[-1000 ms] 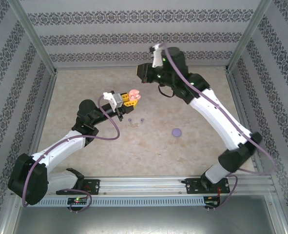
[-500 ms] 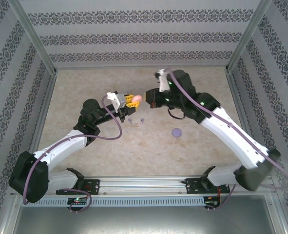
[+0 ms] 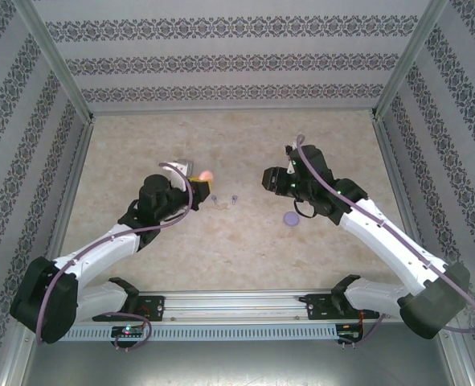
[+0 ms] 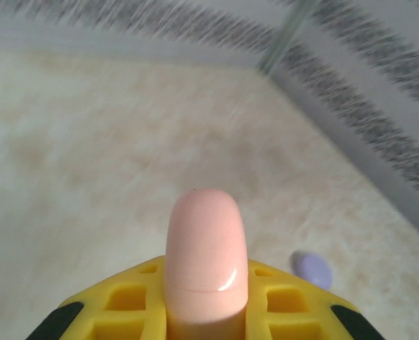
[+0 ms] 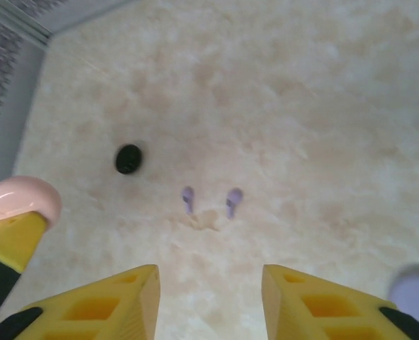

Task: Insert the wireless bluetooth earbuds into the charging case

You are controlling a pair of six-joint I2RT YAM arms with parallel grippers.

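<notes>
My left gripper will let go of the pale pink charging case on the table (image 3: pixel 183 205) next to the earbuds, across from the purple disc.
My left gripper (image 4: pixel 205 301) is shut on a pale pink charging case (image 4: pixel 205 248). The case points away from the wrist with its lid seam closed, and from above it shows at the arm's tip (image 3: pixel 207 173). Two purple earbuds (image 5: pixel 188 198) (image 5: pixel 233 200) lie side by side on the table, stems toward me, just below the held case (image 3: pixel 214 198) (image 3: pixel 234 198). My right gripper (image 5: pixel 209 283) hovers open above and short of them, nothing between its yellow fingers (image 5: pixel 117 301). In the top view the right gripper (image 3: pixel 266 178) faces the left one across the earbuds.
A purple round disc (image 3: pixel 292 218) lies on the table under the right wrist, also at the right wrist view's lower right (image 5: pixel 415 290). A black round disc (image 5: pixel 128 159) lies beyond the earbuds, near the left gripper's finger (image 5: pixel 10 237). Patterned walls enclose the table.
My right gripper came from the far side up to the pink case, then drew back to the right and opened. The case looked open before and is now closed. The left arm pulled slightly nearer.
</notes>
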